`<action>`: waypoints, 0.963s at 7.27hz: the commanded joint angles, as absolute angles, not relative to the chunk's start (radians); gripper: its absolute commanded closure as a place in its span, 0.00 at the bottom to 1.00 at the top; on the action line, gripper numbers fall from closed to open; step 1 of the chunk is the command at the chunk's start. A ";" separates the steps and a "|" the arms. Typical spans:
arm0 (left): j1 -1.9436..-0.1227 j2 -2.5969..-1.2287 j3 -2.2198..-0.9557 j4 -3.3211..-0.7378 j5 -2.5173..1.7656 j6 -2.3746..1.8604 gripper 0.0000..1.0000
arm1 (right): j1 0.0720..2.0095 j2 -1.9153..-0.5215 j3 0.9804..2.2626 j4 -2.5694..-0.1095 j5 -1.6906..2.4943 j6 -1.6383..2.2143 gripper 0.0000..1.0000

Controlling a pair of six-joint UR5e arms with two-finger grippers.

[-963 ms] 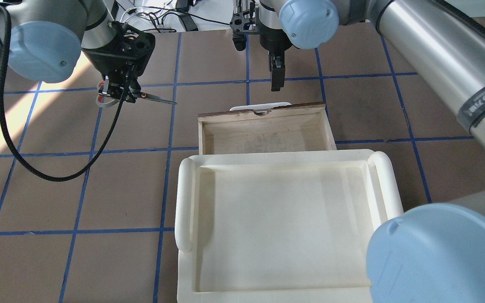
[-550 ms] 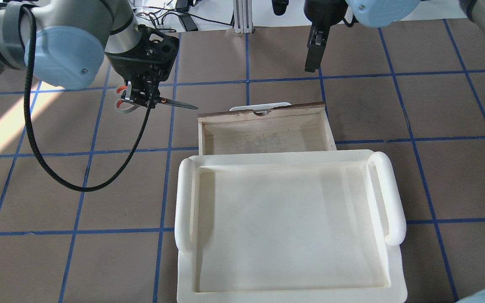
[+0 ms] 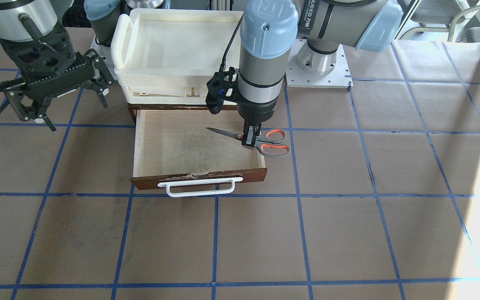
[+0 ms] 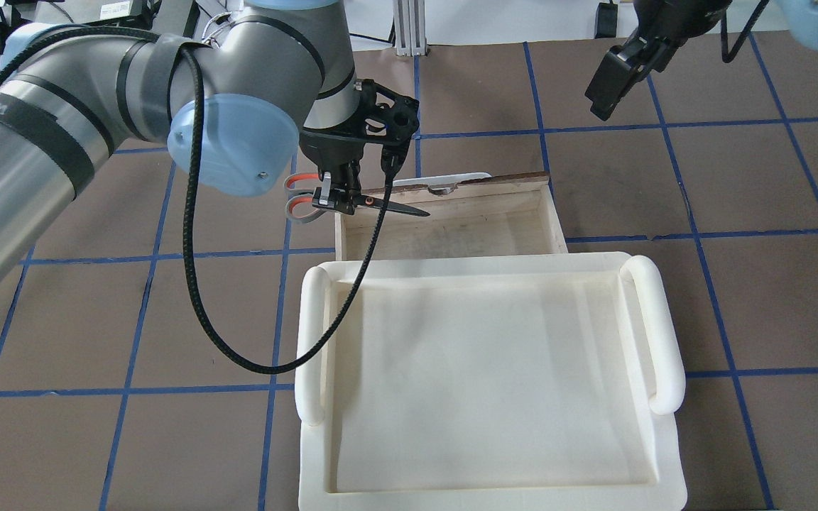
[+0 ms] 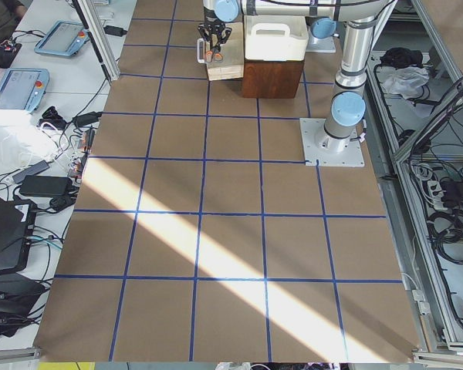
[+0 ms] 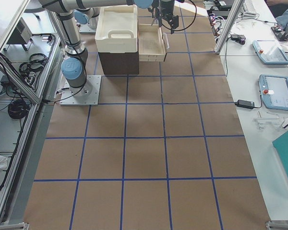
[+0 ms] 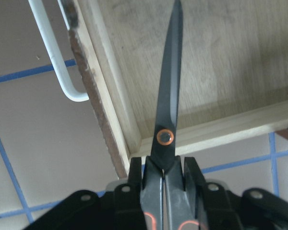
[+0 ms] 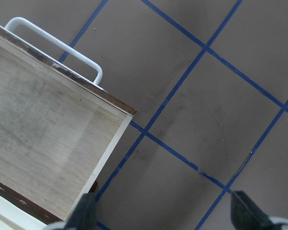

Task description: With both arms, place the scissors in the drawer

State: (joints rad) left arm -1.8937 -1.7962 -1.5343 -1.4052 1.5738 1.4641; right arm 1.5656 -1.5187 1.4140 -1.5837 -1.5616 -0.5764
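Observation:
Next, I let go of the scissors, now held level above the drawer's side wall, with my left gripper so they lie flat on the drawer's pale bottom (image 3: 218, 147) (image 7: 182, 36), inward from the drawer's side beneath them.
My left gripper (image 4: 334, 199) is shut on the scissors (image 4: 388, 206) near the pivot and holds them level above the drawer's side wall. The orange-lined loops (image 3: 274, 143) hang outside that wall, and the blades (image 3: 221, 132) point in over the pale floor. In the left wrist view, the scissors (image 7: 168, 110) reach over the drawer's corner. The dark brown drawer (image 4: 547, 213) is pulled out, with its white bar handle (image 3: 200, 186) facing away from me. My right gripper (image 3: 63, 110) is open and empty, raised off to the drawer's far side; its wrist view shows the drawer's corner (image 8: 110, 112).
A cream-white plastic tray (image 4: 309, 341) sits on the cabinet above the drawer's back, close under my arms. Brown table paper with blue tape lines (image 3: 298, 233) surrounds the drawer. The left arm's black cable (image 4: 238, 355) loops over the tray's left rim.
My left gripper carried the scissors rightward, from beside the drawer to over its side wall. My right gripper moved right and away from the drawer handle.

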 commanded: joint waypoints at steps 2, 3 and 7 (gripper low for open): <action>-1.965 -1.828 -1.539 -1.401 1.549 1.417 1.00 | 1.566 -1.581 1.431 -1.545 -1.554 -0.150 0.00; -1.971 -1.844 -1.540 -1.401 1.549 1.417 1.00 | 1.569 -1.583 1.431 -1.543 -1.546 -0.117 0.00; -1.977 -1.893 -1.542 -1.381 1.531 1.416 1.00 | 1.592 -1.588 1.460 -1.543 -1.558 -0.032 0.00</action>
State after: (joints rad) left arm -1.9765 -1.8758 -1.5411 -1.3852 1.5319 1.4170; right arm 1.5884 -1.5845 1.4421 -1.5405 -1.5544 -0.0551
